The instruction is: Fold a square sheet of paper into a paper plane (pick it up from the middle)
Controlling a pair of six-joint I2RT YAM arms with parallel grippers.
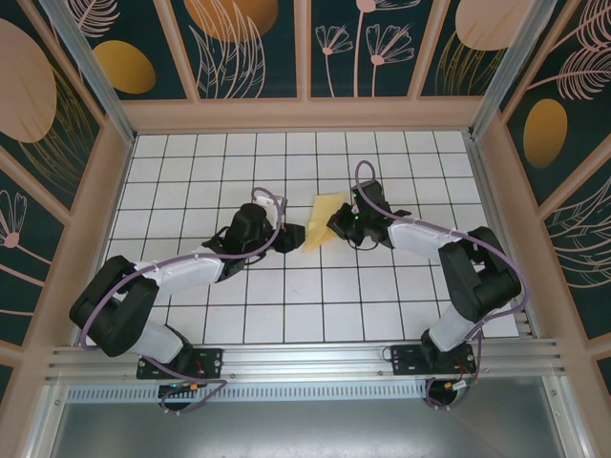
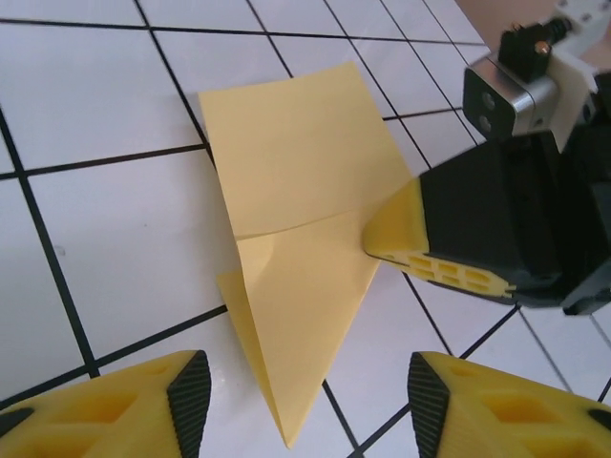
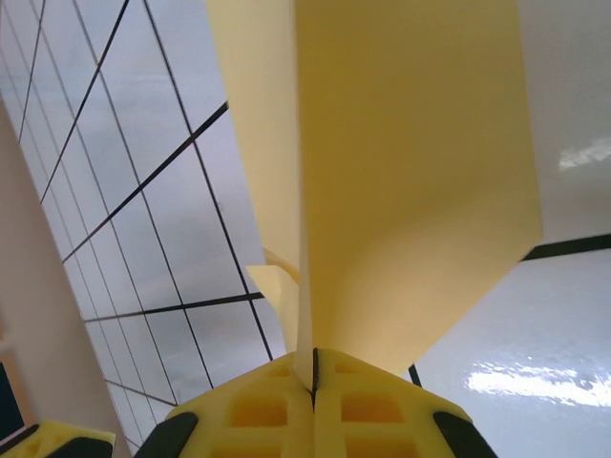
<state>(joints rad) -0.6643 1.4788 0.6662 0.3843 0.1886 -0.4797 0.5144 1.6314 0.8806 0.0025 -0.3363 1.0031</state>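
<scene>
My right gripper alone is holding the paper's side edge and the paper's tip is free, so my left gripper needs to pinch the paper's tip (image 2: 288,422) before my right gripper opens.
The yellow sheet of paper (image 1: 323,221) is folded into a shape with one pointed end and stands partly lifted off the white grid table (image 1: 191,162). My right gripper (image 1: 336,229) is shut on its right edge. In the right wrist view the paper (image 3: 410,172) rises from between the pressed-together jaws of that gripper (image 3: 313,372). In the left wrist view the paper (image 2: 296,181) has a crease across it, and its tip points toward my left gripper (image 2: 305,391). That gripper is open, its pads on either side of the tip and not touching it. The right gripper's finger (image 2: 420,248) pinches the paper's side.
Both arms reach toward the table's middle from the near edge. Peach-framed dark walls (image 1: 115,172) with painted ovals close in the table on three sides. An aluminium rail (image 1: 305,367) runs along the near edge. White tiles lie bare to the left, right and back.
</scene>
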